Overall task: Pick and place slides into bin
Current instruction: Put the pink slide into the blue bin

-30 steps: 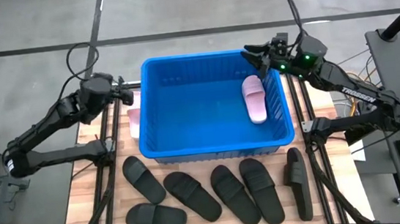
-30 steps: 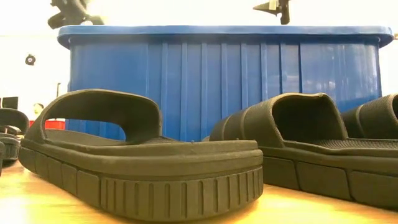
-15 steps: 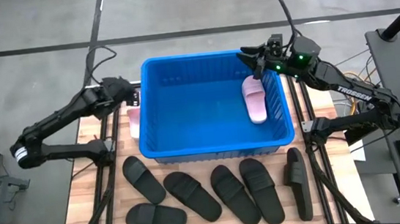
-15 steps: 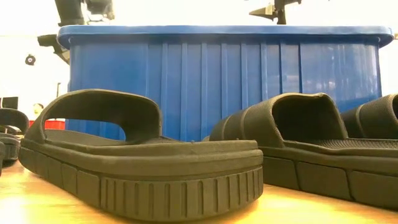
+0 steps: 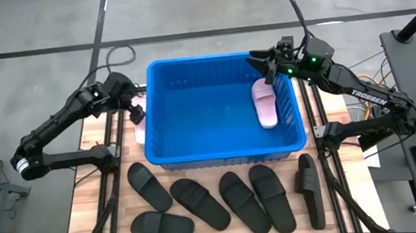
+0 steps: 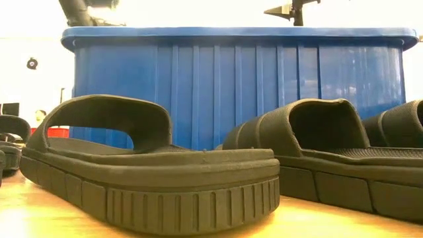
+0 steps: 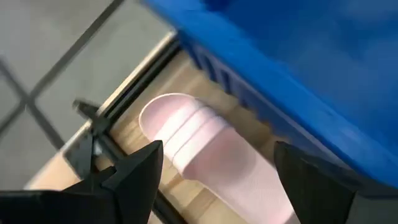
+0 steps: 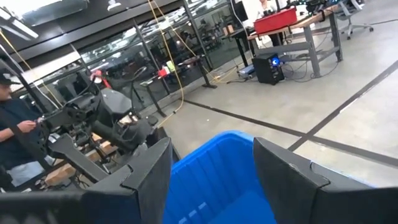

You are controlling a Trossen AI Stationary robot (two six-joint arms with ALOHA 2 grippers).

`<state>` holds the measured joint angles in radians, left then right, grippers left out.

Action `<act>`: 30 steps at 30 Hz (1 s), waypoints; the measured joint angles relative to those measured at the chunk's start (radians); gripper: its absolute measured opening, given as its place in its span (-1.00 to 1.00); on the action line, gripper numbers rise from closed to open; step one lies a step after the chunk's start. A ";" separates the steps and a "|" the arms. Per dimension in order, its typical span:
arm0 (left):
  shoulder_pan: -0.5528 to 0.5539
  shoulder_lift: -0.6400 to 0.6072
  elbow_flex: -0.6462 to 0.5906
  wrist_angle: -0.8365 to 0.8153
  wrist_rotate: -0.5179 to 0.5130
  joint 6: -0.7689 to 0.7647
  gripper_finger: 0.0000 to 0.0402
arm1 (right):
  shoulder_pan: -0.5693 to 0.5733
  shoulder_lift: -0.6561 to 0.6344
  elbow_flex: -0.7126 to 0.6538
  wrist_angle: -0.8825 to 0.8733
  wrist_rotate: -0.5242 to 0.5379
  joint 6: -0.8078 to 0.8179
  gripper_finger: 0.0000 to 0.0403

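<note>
Next, I close my left gripper on the strap of the pink slide outside the blue bin, at the strap's side (image 5: 135,108) (image 7: 191,163) away from the bin.
A pale pink slide (image 7: 205,149) lies flat on the table against the blue bin's left wall (image 5: 148,130). My left gripper (image 5: 135,107) hovers above this slide, open and tipped downward, with a finger (image 7: 140,174) on either side of it and not touching. A second pink slide (image 5: 264,102) lies inside the bin (image 5: 226,141) by its right wall. My right gripper (image 5: 261,56) stands open and level over the bin's far right corner, holding nothing. Several black slides (image 5: 199,203) lie in a row on the table in front of the bin.
The black slides (image 6: 152,172) crowd the near strip of the table, one (image 5: 310,187) at its right end. Dark rails (image 5: 115,141) run along both sides of the bin. A person (image 8: 12,118) stands in the room beyond the table.
My left gripper has swung toward the bin's left wall, sunk a little, tipped downward and rolled, and now points at the pink slide on the table. It has stayed open.
</note>
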<state>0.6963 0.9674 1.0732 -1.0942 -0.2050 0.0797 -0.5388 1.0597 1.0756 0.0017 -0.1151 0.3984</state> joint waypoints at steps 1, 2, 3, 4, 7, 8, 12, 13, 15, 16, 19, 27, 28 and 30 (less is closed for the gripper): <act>0.000 0.004 0.006 -0.029 0.006 0.039 0.43 | 0.000 0.000 0.000 -0.001 0.000 -0.002 0.07; -0.001 0.012 0.012 -0.057 0.005 0.072 0.43 | 0.000 0.000 0.000 -0.002 0.000 -0.002 0.07; -0.001 0.020 0.018 -0.079 -0.001 0.094 0.43 | 0.000 0.000 0.000 -0.004 0.000 -0.003 0.07; -0.001 0.029 0.021 -0.099 -0.013 0.116 0.43 | 0.000 0.000 0.000 -0.006 0.000 -0.003 0.07; -0.001 0.046 0.023 -0.149 -0.059 0.188 0.43 | 0.000 0.001 0.000 -0.006 0.000 -0.005 0.07; -0.001 0.052 0.019 -0.154 -0.070 0.205 0.43 | 0.000 0.001 0.000 -0.006 0.000 -0.005 0.07; 0.000 0.088 -0.003 -0.151 -0.088 0.227 0.43 | 0.000 0.002 0.000 -0.023 0.000 -0.005 0.07; 0.001 0.097 -0.011 -0.148 -0.088 0.238 0.43 | 0.000 0.002 0.000 -0.029 0.000 -0.005 0.07; 0.005 0.113 -0.035 -0.131 -0.088 0.271 0.43 | 0.000 0.002 0.000 -0.044 0.000 -0.005 0.07; 0.007 0.121 -0.053 -0.118 -0.088 0.290 0.42 | 0.000 0.002 0.000 -0.052 0.000 -0.006 0.07; 0.024 0.144 -0.090 -0.116 -0.090 0.327 0.35 | 0.000 0.002 0.000 -0.066 0.001 -0.007 0.07; 0.058 0.117 -0.149 -0.088 -0.087 0.449 0.13 | 0.000 0.002 0.000 -0.074 0.003 -0.019 0.07; 0.060 0.105 -0.149 -0.080 -0.087 0.456 0.12 | 0.000 0.002 0.000 -0.074 0.003 -0.023 0.07; 0.070 0.080 -0.150 -0.042 -0.083 0.459 0.11 | 0.000 0.002 0.000 -0.074 0.003 -0.043 0.07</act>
<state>0.7667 1.0471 0.9231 -1.1366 -0.2884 0.5387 -0.5388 1.0618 1.0752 -0.0719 -0.1116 0.3556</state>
